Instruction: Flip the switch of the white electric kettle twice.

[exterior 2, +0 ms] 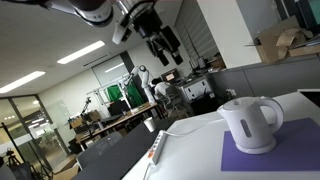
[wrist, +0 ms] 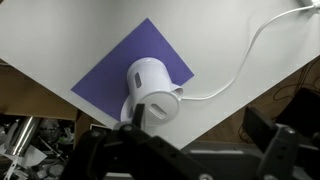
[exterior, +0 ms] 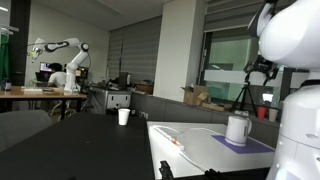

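I will next move my gripper beside the white electric kettle's handle point(exterior: 249, 123) point(wrist: 136, 113) and close its empty fingers there, ready to work the switch.
The white electric kettle point(exterior: 237, 128) stands on a purple mat point(exterior: 245, 143) on a white table; it shows in both exterior views point(exterior 2: 250, 123). Its loop handle faces the right in an exterior view. My gripper point(exterior: 260, 72) hangs high above the kettle, well apart from it, and also shows in an exterior view point(exterior 2: 165, 45). In the wrist view the kettle point(wrist: 150, 85) is seen from above on the mat point(wrist: 115, 70), with my gripper point(wrist: 198, 121) open and empty, its fingers wide apart. The kettle's switch cannot be made out.
A white cable point(wrist: 245, 55) runs from the kettle across the table to a power strip point(exterior 2: 157, 150). A small handleless white cup point(exterior: 123, 116) stands on a dark table farther off. The table edge point(wrist: 230, 110) lies close to the kettle. Another robot arm point(exterior: 60, 60) stands in the background.
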Tool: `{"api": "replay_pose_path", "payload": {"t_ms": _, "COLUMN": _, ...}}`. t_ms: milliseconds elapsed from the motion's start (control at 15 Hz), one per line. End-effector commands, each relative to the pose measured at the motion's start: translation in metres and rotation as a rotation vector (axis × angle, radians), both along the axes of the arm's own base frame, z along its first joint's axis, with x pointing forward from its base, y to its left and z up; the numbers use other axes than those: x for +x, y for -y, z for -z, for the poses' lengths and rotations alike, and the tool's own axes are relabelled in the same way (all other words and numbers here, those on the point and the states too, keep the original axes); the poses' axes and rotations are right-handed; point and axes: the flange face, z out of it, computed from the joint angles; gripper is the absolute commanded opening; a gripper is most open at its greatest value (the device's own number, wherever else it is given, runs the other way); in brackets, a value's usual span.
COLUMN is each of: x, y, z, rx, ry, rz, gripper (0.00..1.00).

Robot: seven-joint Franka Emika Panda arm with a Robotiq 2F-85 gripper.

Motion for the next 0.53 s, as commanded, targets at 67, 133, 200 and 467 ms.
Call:
{"api": "replay_pose_path", "payload": {"t_ms": 67, "x": 0.068, "y": 0.046, "z": 0.038, "rx": 0.034, "ry": -0.053, "rz": 0.121, "gripper": 1.00}}
{"api": "replay_pose_path", "payload": {"t_ms": 133, "x": 0.081, "y": 0.056, "z": 0.046, "rx": 0.058, "ry": -0.060, "rz": 0.146, "gripper": 0.75}}
{"api": "replay_pose_path", "payload": {"t_ms": 200, "x": 0.094, "y": 0.066, "z": 0.056, "rx": 0.070, "ry": -0.065, "rz": 0.170, "gripper": 0.74}}
{"api": "replay_pose_path", "payload": {"t_ms": 467, "x": 0.139, "y": 0.104, "z": 0.082, "rx": -0.003, "ry": -0.112, "rz": 0.246, "gripper": 0.45}}
